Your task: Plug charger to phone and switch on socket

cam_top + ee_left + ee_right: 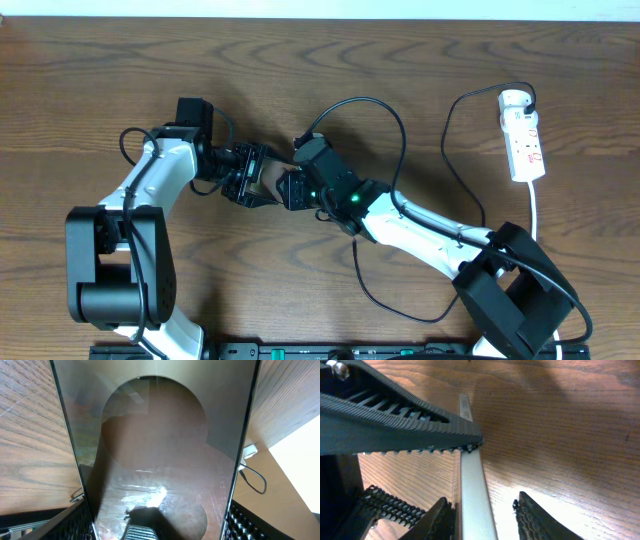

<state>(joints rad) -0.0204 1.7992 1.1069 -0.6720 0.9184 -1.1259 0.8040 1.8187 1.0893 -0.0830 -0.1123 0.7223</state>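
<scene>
The phone's wide side is spanned by my left gripper, so next my right gripper takes the phone by its silver edge (474,480) before my left gripper pinches the phone's thickness.
The phone (268,178) is a dark glossy slab held on edge near the table's middle. My left gripper (240,178) is shut on it. In the left wrist view the phone (160,435) fills the space between the fingers (160,527). My right gripper (292,188) is open and straddles the phone's silver edge (472,495). Its left finger is against that edge and its right finger stands apart from it (482,515). The charger (403,140), a thin black cable, loops from behind the right gripper. Its plug tip is hidden. The socket (523,135) lies at the far right.
The socket's white cord (535,210) runs down toward the right arm's base. More black cable (380,295) curves across the table right of centre (470,200) and below the right arm. The left gripper's ribbed finger (395,420) crosses the top of the right wrist view.
</scene>
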